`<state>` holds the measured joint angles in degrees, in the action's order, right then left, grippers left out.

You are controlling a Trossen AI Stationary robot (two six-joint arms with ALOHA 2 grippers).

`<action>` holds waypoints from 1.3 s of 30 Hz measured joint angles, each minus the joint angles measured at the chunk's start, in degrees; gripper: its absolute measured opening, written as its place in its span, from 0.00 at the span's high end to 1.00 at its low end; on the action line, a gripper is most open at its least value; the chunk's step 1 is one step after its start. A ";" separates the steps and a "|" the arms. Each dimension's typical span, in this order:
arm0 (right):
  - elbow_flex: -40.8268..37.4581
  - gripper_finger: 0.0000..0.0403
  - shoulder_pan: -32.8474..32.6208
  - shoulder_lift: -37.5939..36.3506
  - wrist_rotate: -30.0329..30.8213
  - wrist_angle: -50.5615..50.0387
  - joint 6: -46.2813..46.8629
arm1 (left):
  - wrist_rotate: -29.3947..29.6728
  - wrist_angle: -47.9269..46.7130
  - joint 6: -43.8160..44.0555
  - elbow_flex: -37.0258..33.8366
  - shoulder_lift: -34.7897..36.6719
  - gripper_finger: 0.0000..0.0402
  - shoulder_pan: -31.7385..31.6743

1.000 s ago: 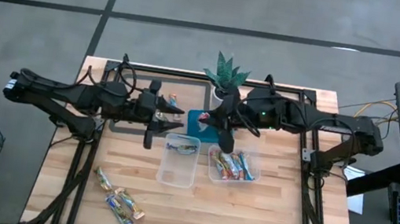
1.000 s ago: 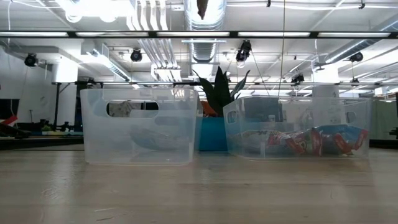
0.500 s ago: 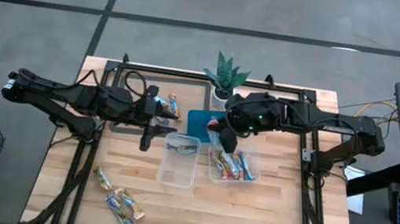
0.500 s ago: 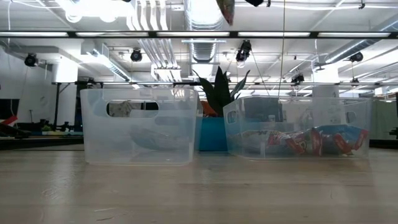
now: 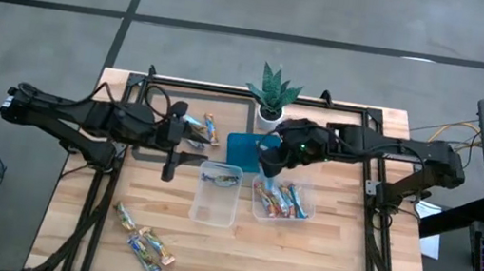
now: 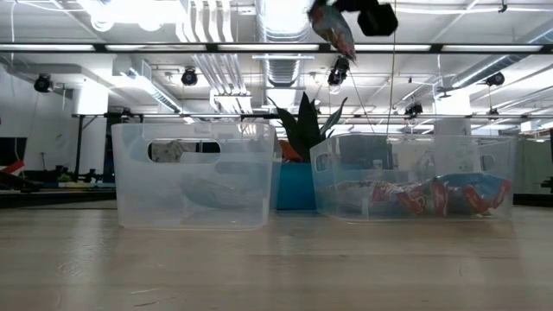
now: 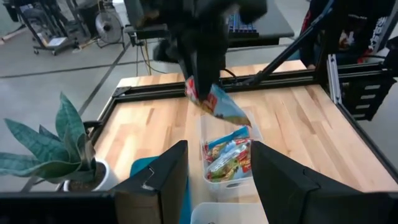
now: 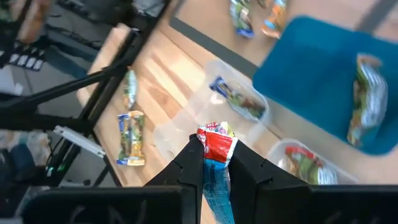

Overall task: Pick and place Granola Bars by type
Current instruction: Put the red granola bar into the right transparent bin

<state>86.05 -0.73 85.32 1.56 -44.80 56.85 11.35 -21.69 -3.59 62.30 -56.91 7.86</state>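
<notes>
The robot's right gripper needs to set the red-and-blue granola bar down inside the fuller clear tub (image 5: 263,205), along that tub's side facing the emptier tub.
My right gripper (image 5: 268,162) hangs above the far edge of the right clear tub (image 5: 282,200), shut on a red-and-blue granola bar (image 8: 216,147), which also shows in the left wrist view (image 7: 216,104) and the low view (image 6: 332,27). That tub holds several bars (image 7: 227,159). One bar (image 5: 220,177) lies in the left tub (image 5: 215,204). My left gripper (image 7: 214,186) stands open and empty, left of the teal tray (image 5: 242,148). Loose bars (image 5: 145,242) lie at the table's near left. My right gripper pinches the bar between its two fingers near its red end (image 8: 215,138). The fingers (image 7: 203,67) slant down from above. The bar is lifted clear and hangs slanting below them over the right tub, its blue end (image 7: 239,116) lowest.
A potted plant (image 5: 272,92) stands at the far edge behind the tray. Two more bars (image 5: 207,128) lie by my left gripper, and one bar (image 8: 367,106) lies in the teal tray. Bare wood (image 5: 299,269) spreads at the near right.
My right gripper has come down with the bar and rolled about its own axis, so the bar now shows at the top of the low view. My left gripper has drawn back a little toward the table's left edge.
</notes>
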 joint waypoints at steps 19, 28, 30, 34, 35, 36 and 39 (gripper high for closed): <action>-22.94 0.91 0.74 0.07 7.22 16.34 19.10 | 0.00 -1.62 -1.62 -0.74 0.05 0.61 0.00; -25.90 0.93 -1.10 2.06 7.35 19.41 22.97 | 0.00 -1.46 -1.62 -0.74 0.07 0.61 0.00; -24.14 0.93 -2.08 4.23 6.90 19.80 23.30 | 0.00 -1.45 -1.72 -0.74 0.07 0.61 0.00; -20.90 0.94 -2.49 8.71 4.92 19.46 21.81 | 0.02 -1.47 -2.00 -0.74 0.13 0.61 0.00; -20.46 0.94 -2.49 9.68 4.55 19.01 21.33 | 0.01 -1.53 -2.00 -0.74 0.17 0.61 0.00; -20.04 0.94 -2.45 10.63 4.31 18.61 20.99 | 0.02 -1.51 -2.00 -0.74 0.22 0.61 0.00; -18.97 0.94 -2.57 12.25 3.79 18.62 20.74 | 0.02 -1.66 -1.98 -0.74 0.41 0.61 0.00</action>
<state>67.08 -3.30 97.57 5.36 -26.18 77.58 11.38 -23.35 -5.57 61.56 -56.49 7.86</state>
